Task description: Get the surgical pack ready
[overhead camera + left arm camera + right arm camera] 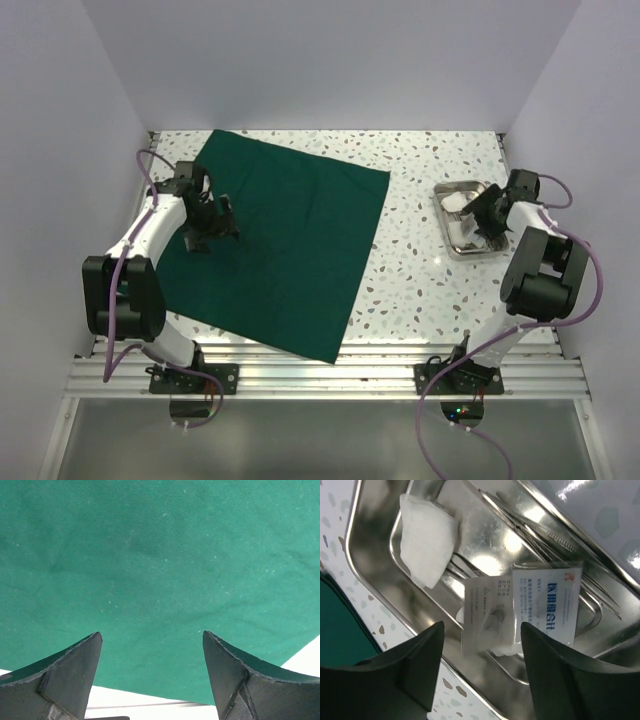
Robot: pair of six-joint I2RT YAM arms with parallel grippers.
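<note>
Next, I close my right gripper on the rim of the steel tray's near short end point(482, 255), farthest from the white gauze pad.
The surgical pack's dark green cloth point(280, 240) lies flat on the table's left half. My left gripper point(215, 225) hovers over the cloth's left part, and the left wrist view shows its jaws wide open point(152, 645) above bare cloth point(160, 555). The steel tray point(455, 245) stands at the right. My right gripper point(485, 215) hangs over it, open point(482, 635). Inside the tray point(365, 580) are a white gauze pad point(427, 540), thin metal instruments point(545, 535) and two printed suture needle packets point(487, 615) point(547, 600). The nearer packet sits below the gap between the fingers, touching neither.
White walls close in the speckled table point(420, 290) on the left, back and right. A strip of bare speckled surface lies between the cloth's right edge and the tray. A metal rail point(320, 375) runs along the near edge by the arm bases.
</note>
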